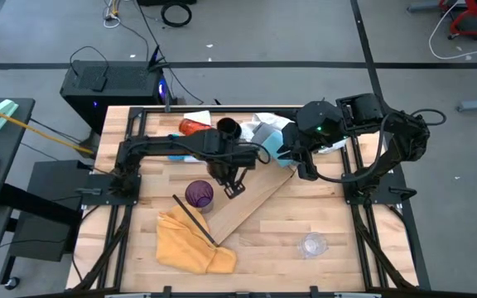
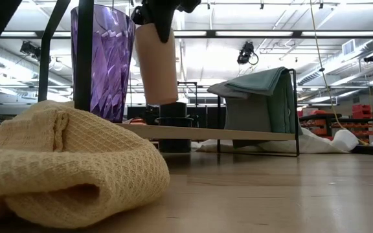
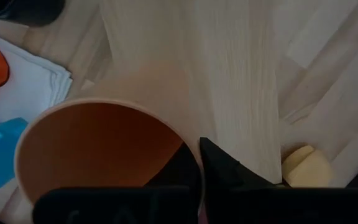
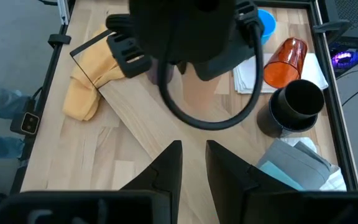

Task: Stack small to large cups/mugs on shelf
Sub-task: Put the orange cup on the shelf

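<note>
My left gripper is going to set the orange cup down on the pale wooden shelf (image 1: 230,184) (image 3: 157,102), next to the purple cup.
A pale wooden shelf (image 1: 259,194) lies slantwise on the table. A translucent purple cup (image 1: 199,194) stands upright on its near-left end. Beside it, over the shelf (image 2: 238,133), hangs a small orange cup (image 2: 157,61), with my left gripper (image 1: 230,184) shut on it. A black mug (image 4: 294,106), a red-orange tumbler (image 4: 284,62) and a blue mug (image 4: 266,22) stand or lie at the far side. My right gripper (image 4: 193,152) waits raised at the shelf's far-right end, open and touching nothing. My left gripper holds the orange cup by its rim (image 3: 188,146), one finger inside the cup and one finger (image 3: 225,168) outside. The fingers come from above, pointing down. The cup hangs upright, mouth up, its base (image 2: 167,100) lifted clear of the shelf.
A yellow waffle cloth (image 1: 190,242) lies at the shelf's near-left end, with a thin black rod (image 1: 193,217) across it. A clear glass (image 1: 313,244) sits near the front right. White and grey-green cloths (image 1: 267,128) lie at the far side by the mugs.
</note>
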